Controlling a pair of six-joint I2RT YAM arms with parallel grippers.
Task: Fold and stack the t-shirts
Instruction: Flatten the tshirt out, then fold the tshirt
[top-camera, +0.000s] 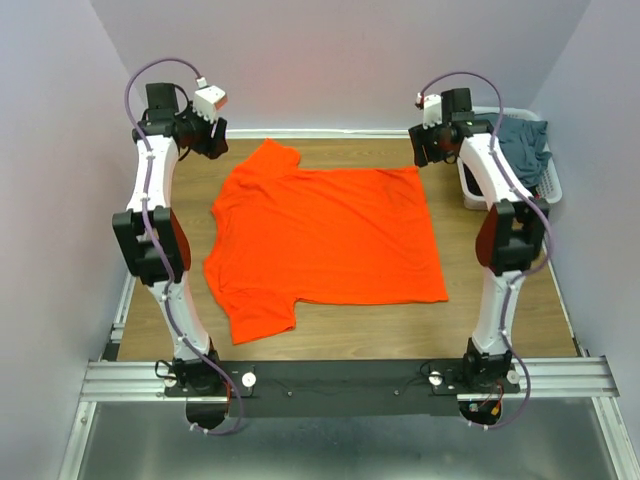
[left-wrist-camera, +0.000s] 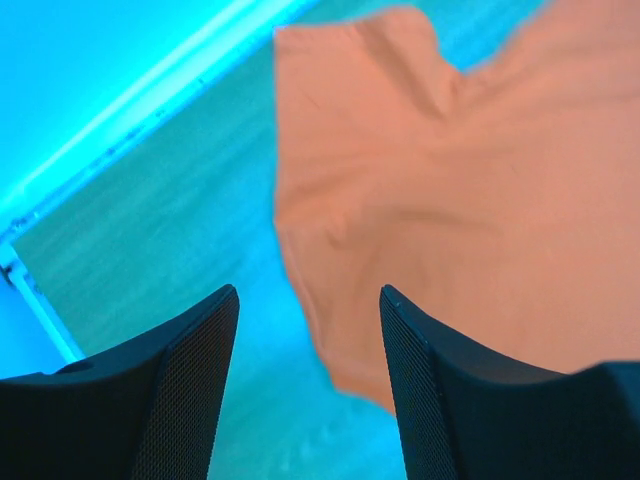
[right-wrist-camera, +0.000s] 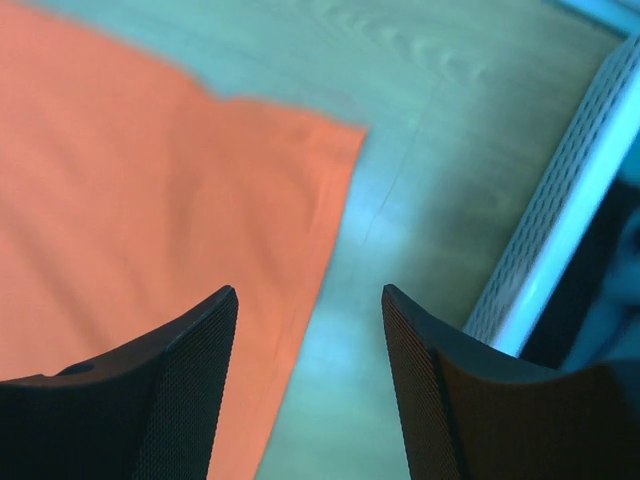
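I will close my left gripper on the far shoulder (top-camera: 236, 171) (left-wrist-camera: 284, 222) of the orange-red t-shirt, at the outer edge where the far sleeve begins.
A bright orange-red t-shirt (top-camera: 325, 235) lies spread flat on the wooden table, neck to the left, hem to the right. My left gripper (top-camera: 214, 140) hovers open and empty above its far sleeve, which shows in the left wrist view (left-wrist-camera: 420, 180). My right gripper (top-camera: 428, 150) hovers open and empty above the shirt's far hem corner (right-wrist-camera: 150, 190). Dark slate blue-grey t-shirts (top-camera: 524, 145) lie bunched in the basket at the far right.
A white slatted plastic basket (top-camera: 553, 190) stands at the table's far right edge; its wall shows in the right wrist view (right-wrist-camera: 565, 215). Walls close in the table at the back and on both sides. Bare wood (top-camera: 360, 325) runs along the near side of the shirt.
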